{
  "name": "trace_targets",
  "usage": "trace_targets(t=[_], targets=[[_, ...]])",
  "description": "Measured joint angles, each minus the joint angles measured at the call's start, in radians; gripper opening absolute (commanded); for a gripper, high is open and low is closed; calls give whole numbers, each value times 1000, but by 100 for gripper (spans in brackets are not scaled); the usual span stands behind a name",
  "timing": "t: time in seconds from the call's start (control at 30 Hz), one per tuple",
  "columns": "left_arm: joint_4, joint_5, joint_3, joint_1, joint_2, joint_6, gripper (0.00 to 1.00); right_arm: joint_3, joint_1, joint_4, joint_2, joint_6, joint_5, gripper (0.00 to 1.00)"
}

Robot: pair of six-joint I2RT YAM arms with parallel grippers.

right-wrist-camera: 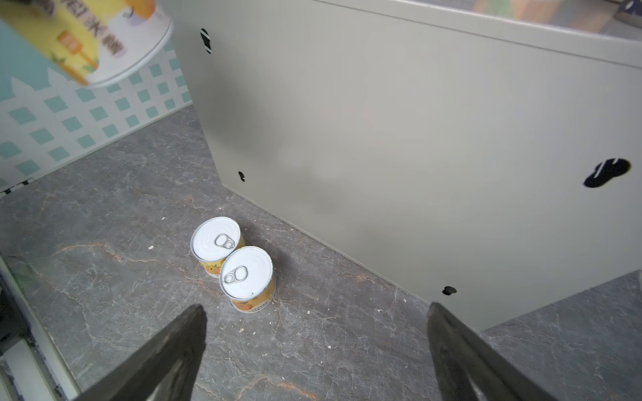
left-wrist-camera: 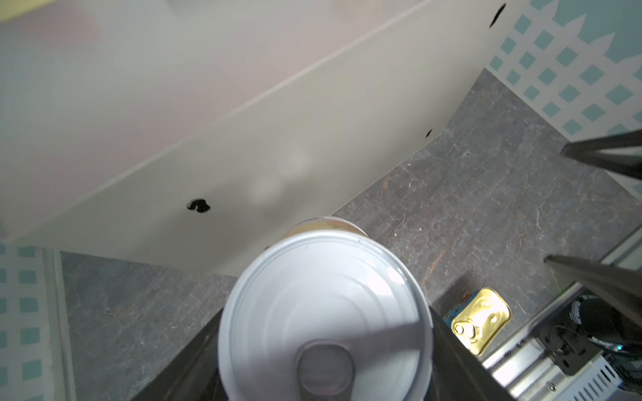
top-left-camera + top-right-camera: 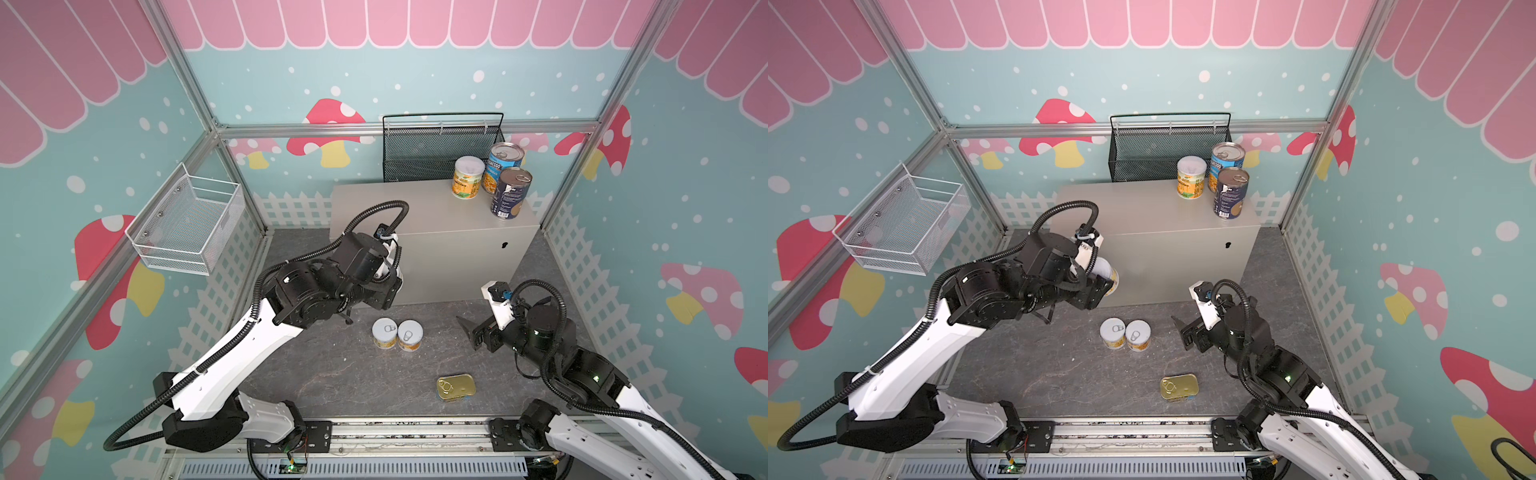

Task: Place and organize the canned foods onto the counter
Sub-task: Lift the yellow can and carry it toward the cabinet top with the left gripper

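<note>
My left gripper needs to put the small yellow-labelled can down near the counter's front edge, before the black mesh basket (image 3: pixel 413 226) (image 2: pixel 240 92).
My left gripper (image 3: pixel 1100 286) is shut on a small yellow-labelled can (image 3: pixel 1111 277), held in the air before the left part of the counter's (image 3: pixel 395 208) front. In the left wrist view the can's white pull-tab lid (image 2: pixel 326 312) fills the space between the jaws. On the counter's right end stand a yellow-labelled can (image 3: pixel 468 176) and two taller blue cans (image 3: pixel 504 166) (image 3: pixel 512 193). Two small cans (image 3: pixel 384 332) (image 3: pixel 410 334) stand touching on the floor. A flat gold-topped tin (image 3: pixel 456 386) lies nearer the front. My right gripper (image 3: pixel 467 328) is open and empty, to the right of the pair (image 1: pixel 215 243) (image 1: pixel 246 270).
A black mesh basket (image 3: pixel 432 153) hangs on the back rail behind the counter. A white wire basket (image 3: pixel 187 224) hangs on the left wall. The floor is dark grey stone (image 3: pixel 332 374), with a metal rail (image 3: pixel 407 432) along its front edge.
</note>
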Motion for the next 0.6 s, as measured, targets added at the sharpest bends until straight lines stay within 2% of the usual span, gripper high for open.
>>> trace_targets(t=[0.37,0.6], targets=[[-26,26,328,67,233,138,63,-30,0,56,-119,-13,-122,100],[-50,77,564,84,406,185,63,-29,0,152,-120,-16,-179,100]])
